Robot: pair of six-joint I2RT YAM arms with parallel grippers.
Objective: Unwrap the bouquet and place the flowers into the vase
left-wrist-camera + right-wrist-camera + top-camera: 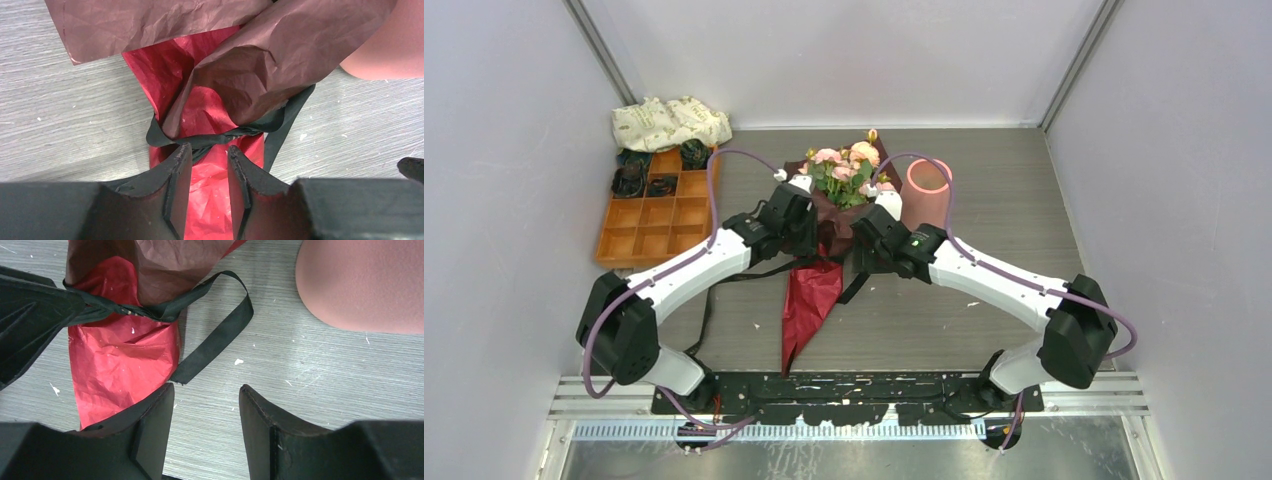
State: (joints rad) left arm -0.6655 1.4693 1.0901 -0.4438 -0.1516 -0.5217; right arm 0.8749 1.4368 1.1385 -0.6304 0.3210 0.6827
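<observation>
My left fingers are over the red paper, short of the black ribbon's knot; I will pinch the ribbon [209, 140] beside its knot and pull it loose.
The bouquet [829, 215] lies in mid-table with its pink and peach flowers [844, 165] pointing away and its maroon paper [809, 300] tapering toward me. A black ribbon [220, 136] is still tied round the paper's neck. My left gripper [208, 150] hovers over the red paper [212, 200] just short of the knot, jaws apart, nothing pinched between them. My right gripper [207, 387] stands open above bare table beside the ribbon's loose tail [215, 335]. The salmon-pink vase [927, 185] stands upright just right of the flowers and also shows as vase [360, 285].
An orange compartment tray [654, 215] with dark items in its far cells sits at the left. A cream patterned cloth bundle [669, 122] lies behind it. Long black ribbon ends [754, 272] trail over the table toward the left arm. Grey walls close in both sides.
</observation>
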